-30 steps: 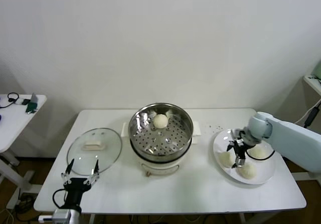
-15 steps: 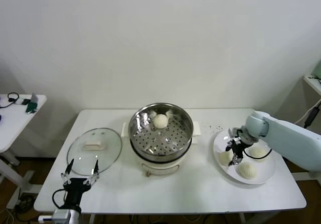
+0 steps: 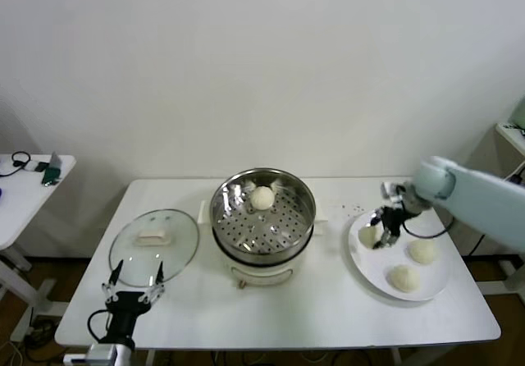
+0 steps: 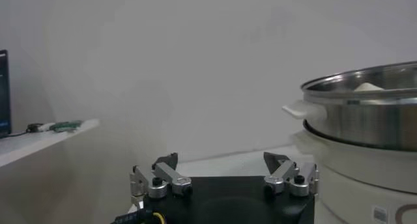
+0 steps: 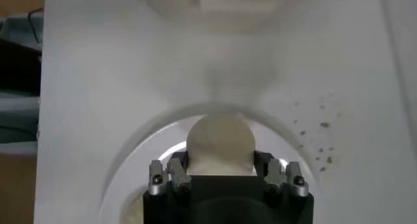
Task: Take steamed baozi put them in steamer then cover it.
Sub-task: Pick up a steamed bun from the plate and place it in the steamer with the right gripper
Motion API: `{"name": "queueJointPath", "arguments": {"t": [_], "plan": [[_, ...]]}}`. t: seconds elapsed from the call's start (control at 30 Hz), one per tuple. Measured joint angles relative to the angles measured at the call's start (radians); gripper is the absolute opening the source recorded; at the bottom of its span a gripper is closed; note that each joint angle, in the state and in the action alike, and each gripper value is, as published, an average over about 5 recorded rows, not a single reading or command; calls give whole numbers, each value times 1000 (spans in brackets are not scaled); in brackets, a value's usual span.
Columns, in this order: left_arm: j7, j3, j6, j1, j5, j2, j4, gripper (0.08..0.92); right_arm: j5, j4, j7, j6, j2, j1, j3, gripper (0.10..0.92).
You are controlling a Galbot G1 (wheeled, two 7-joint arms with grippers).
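My right gripper is going to let go of the baozi, now held above the white plate, inside the steel steamer, on the lid side [image 3: 242, 224], just in front of the baozi that is in it.
My right gripper [image 3: 382, 228] is shut on a cream-white baozi [image 3: 369, 235] and holds it above the left part of the white plate [image 3: 373, 274]. In the right wrist view the baozi [image 5: 220, 144] sits between the fingers [image 5: 177, 169]. Two more baozi [image 3: 422, 251] [image 3: 403, 277] lie on the plate. One baozi [image 3: 262, 197] lies at the back of the steel steamer [image 3: 234, 226], which sits on the white pot base [image 3: 262, 272] at the table's middle. My left gripper [image 3: 131, 281] is open and empty at the table's front left, below the glass lid [image 3: 131, 255].
The glass lid with its cream handle [image 3: 152, 237] lies flat left of the steamer. A small side table [image 3: 25, 187] stands at far left. The steamer's rim [image 4: 365, 92] shows in the left wrist view, beside the open left gripper [image 4: 225, 168].
My right gripper has closed on one baozi and lifted it off the plate, moving up and slightly back. The left arm has not moved.
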Motion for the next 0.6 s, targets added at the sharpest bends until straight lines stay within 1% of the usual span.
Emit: {"name": "queueJointPath", "arguments": {"t": [0.3,0.6], "plan": [[1,18,-8,9,-4,10,-18,823,260,11,16,-27,145,280,-194,653],[8,33,-21,23,-5,18,-34,823,415,-24,47,-56,361,355,-263,653]]}}
